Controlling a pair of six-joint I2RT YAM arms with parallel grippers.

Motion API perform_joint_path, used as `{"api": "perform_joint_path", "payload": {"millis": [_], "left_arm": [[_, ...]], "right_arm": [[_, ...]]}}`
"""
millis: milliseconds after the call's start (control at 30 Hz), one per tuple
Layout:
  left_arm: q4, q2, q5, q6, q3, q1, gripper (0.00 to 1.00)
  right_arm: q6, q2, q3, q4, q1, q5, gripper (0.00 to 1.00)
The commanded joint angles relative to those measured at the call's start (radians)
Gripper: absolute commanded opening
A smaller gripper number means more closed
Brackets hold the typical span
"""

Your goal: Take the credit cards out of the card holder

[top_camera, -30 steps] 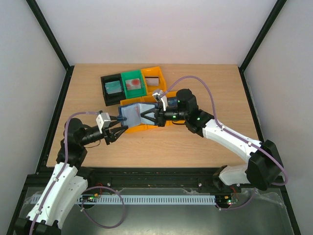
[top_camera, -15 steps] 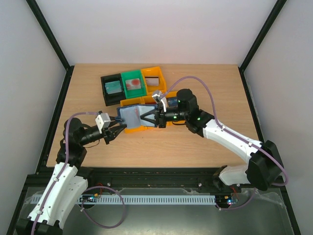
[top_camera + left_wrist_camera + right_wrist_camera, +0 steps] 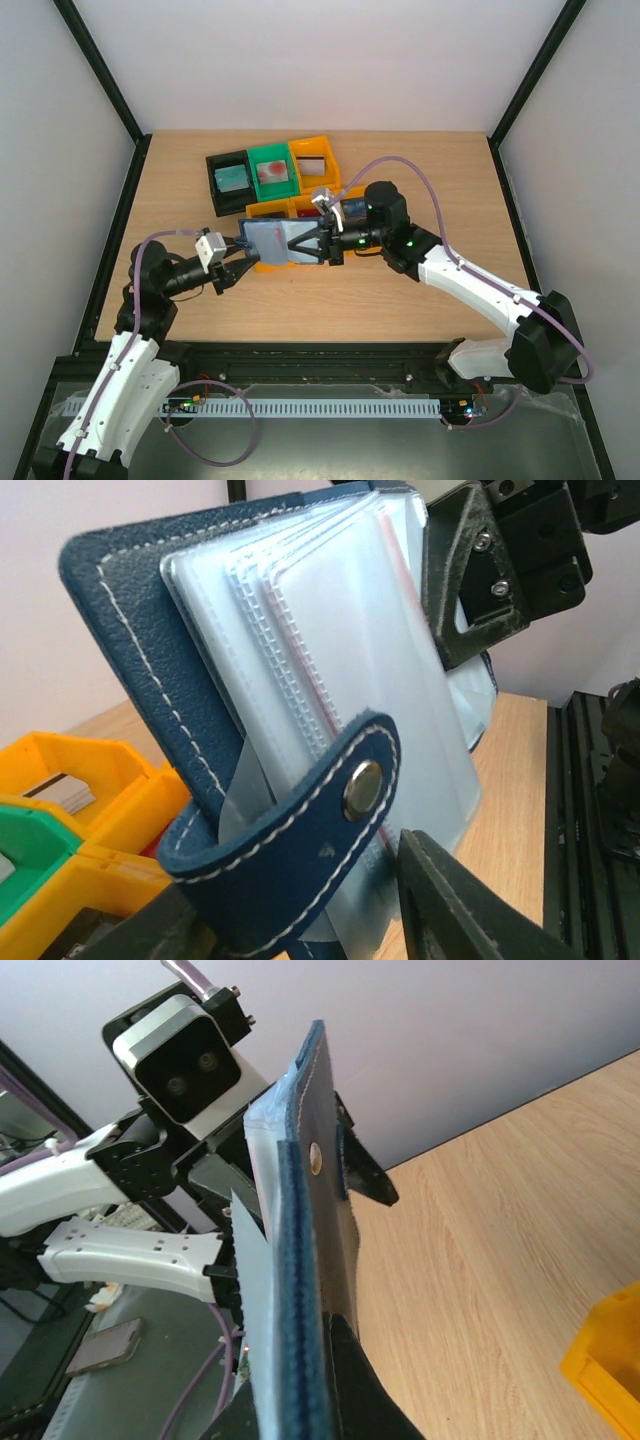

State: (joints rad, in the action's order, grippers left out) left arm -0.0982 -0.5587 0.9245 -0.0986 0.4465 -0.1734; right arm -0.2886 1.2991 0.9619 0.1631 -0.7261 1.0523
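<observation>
My right gripper should open and pinch beside the red-edged card (image 3: 280,238) while my left gripper holds the card holder, as my right gripper is now clamping the clear sleeves against the cover.
The card holder (image 3: 268,238) is navy and hangs open above the table, its clear sleeves fanned out. My right gripper (image 3: 292,243) is shut on its right cover (image 3: 300,1260). From the left, my left gripper (image 3: 243,252) closes on the holder's lower edge. In the left wrist view the snap tab (image 3: 300,820) and sleeves fill the gap between the fingers (image 3: 450,900). A thin reddish line (image 3: 400,590) shows along the sleeves' edges. A teal card (image 3: 232,178), a red card (image 3: 272,173) and a pale card (image 3: 314,164) each lie in a bin.
A black bin (image 3: 215,185), a green bin (image 3: 268,152) and an orange bin (image 3: 312,145) stand in a row at the back. More orange bins (image 3: 272,264) sit right under the held holder. Black frame posts edge the table on both sides.
The right gripper has carried the holder a little upward and toward the front. The left jaws have narrowed around its lower edge.
</observation>
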Motion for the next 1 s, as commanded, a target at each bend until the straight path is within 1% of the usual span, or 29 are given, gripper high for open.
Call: {"api": "perform_joint_path", "payload": {"millis": [0, 67, 200, 433, 533, 600, 667, 733, 767, 800, 867, 900, 967], "left_arm": [[-0.053, -0.007, 0.03, -0.031, 0.02, 0.003, 0.45], [-0.098, -0.009, 0.064, 0.002, 0.008, -0.004, 0.46], [-0.173, -0.014, 0.076, 0.064, -0.011, -0.028, 0.45], [-0.204, -0.02, 0.102, 0.09, -0.021, -0.059, 0.43], [-0.22, -0.021, 0.097, 0.103, -0.026, -0.07, 0.41], [-0.225, -0.019, 0.1, 0.105, -0.027, -0.07, 0.36], [-0.229, -0.018, 0.101, 0.107, -0.028, -0.073, 0.24], [-0.228, -0.018, 0.1, 0.109, -0.029, -0.073, 0.07], [-0.223, -0.016, 0.098, 0.11, -0.028, -0.073, 0.03], [-0.214, -0.016, 0.093, 0.11, -0.027, -0.074, 0.02], [-0.175, -0.01, 0.068, 0.093, -0.022, -0.074, 0.02], [-0.145, -0.004, 0.035, 0.074, -0.016, -0.076, 0.02], [-0.074, 0.007, -0.092, 0.021, -0.01, -0.081, 0.02]], "right_arm": [[0.014, -0.027, 0.015, 0.057, -0.011, 0.104, 0.02], [0.019, -0.017, 0.016, 0.057, -0.025, 0.114, 0.02], [0.024, 0.001, 0.022, 0.063, -0.042, 0.108, 0.02], [0.016, 0.032, 0.035, 0.094, -0.051, 0.1, 0.02], [0.007, 0.045, 0.04, 0.116, -0.053, 0.093, 0.02], [0.006, 0.052, 0.036, 0.131, -0.052, 0.08, 0.02], [0.002, 0.06, 0.035, 0.146, -0.053, 0.051, 0.02], [-0.02, 0.071, 0.035, 0.175, -0.052, 0.022, 0.02], [-0.028, 0.075, 0.035, 0.188, -0.053, 0.007, 0.03], [-0.033, 0.081, 0.035, 0.195, -0.053, -0.006, 0.07], [-0.025, 0.083, 0.035, 0.172, -0.049, -0.059, 0.2], [-0.009, 0.076, 0.034, 0.145, -0.043, -0.093, 0.31], [0.023, 0.05, 0.024, 0.084, -0.025, -0.184, 0.5]]}}
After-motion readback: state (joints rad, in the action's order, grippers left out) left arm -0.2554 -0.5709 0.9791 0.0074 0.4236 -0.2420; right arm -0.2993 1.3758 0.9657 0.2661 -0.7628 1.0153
